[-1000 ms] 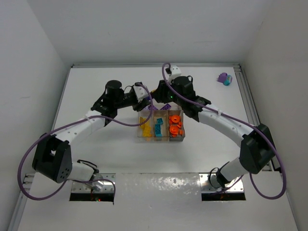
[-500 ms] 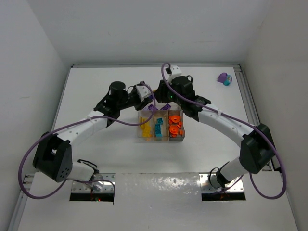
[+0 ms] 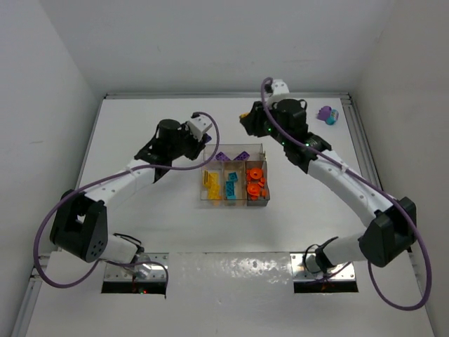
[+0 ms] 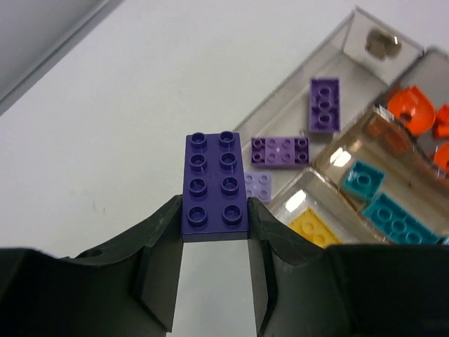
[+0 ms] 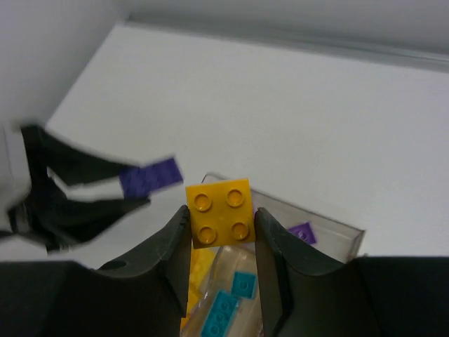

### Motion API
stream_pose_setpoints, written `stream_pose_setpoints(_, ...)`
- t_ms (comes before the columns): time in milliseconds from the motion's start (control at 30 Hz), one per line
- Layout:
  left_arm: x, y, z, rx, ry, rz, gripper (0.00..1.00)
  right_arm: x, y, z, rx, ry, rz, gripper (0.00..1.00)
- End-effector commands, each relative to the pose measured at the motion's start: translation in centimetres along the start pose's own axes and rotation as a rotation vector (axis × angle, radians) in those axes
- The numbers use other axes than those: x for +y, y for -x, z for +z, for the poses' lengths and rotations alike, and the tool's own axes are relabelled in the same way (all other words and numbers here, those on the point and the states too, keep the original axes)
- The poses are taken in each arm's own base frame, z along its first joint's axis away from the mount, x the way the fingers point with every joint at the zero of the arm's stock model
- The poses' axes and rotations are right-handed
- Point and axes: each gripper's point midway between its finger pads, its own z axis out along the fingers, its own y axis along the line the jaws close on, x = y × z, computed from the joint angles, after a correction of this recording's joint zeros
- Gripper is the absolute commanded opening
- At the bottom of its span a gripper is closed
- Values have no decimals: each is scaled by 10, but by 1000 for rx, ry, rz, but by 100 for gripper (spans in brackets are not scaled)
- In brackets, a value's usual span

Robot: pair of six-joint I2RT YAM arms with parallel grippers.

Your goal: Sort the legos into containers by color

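The dark purple lego will go down from my left gripper in the wide section [image 3: 215,158] [image 4: 273,182], just behind the yellow legos.
My left gripper [image 4: 215,214] is shut on a dark purple lego [image 4: 214,186], a two-by-four brick held above the table just left of the clear tray [image 4: 358,14]. The right gripper [image 5: 219,219] is shut on a yellow two-by-two lego [image 5: 219,210], hovering over the tray's back edge [image 5: 330,221]. In the top view the left gripper [image 3: 208,138] is left of the tray [image 3: 231,204] and the right gripper [image 3: 246,121] is behind it. The containers hold purple legos [image 3: 224,156] in the wide section, then yellow [image 3: 209,182], teal [image 3: 230,184] and orange [image 3: 256,181] ones.
A small purple and teal object [image 3: 326,114] lies at the back right corner. Metal rails [image 3: 356,133] border the white table. The left gripper [image 5: 70,200] shows blurred in the right wrist view, close to the right one.
The left gripper closed on the dark purple lego and drew back left from the tray. The right gripper rose and moved back and right with its yellow lego.
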Motion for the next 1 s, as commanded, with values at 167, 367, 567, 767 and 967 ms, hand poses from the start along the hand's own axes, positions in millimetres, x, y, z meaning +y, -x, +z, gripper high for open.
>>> stream_pose_setpoints(167, 107, 37, -31, -124, 399, -376, 0, 114, -151, 4, 446, 365, -313, 0)
stream_pose_setpoints(367, 113, 27, -44, -110, 456, -384, 0, 101, -159, 26, 395, 276, -315, 0)
stream_pose_setpoints(567, 110, 23, -46, -114, 449, -381, 0, 89, -186, 37, 475, 228, -327, 0)
stream_pose_setpoints(767, 112, 26, -48, -127, 461, -362, 0, 85, -188, 40, 473, 212, -342, 38)
stream_pose_setpoints(967, 112, 29, -49, -137, 456, -351, 0, 90, -183, 44, 479, 223, -345, 74)
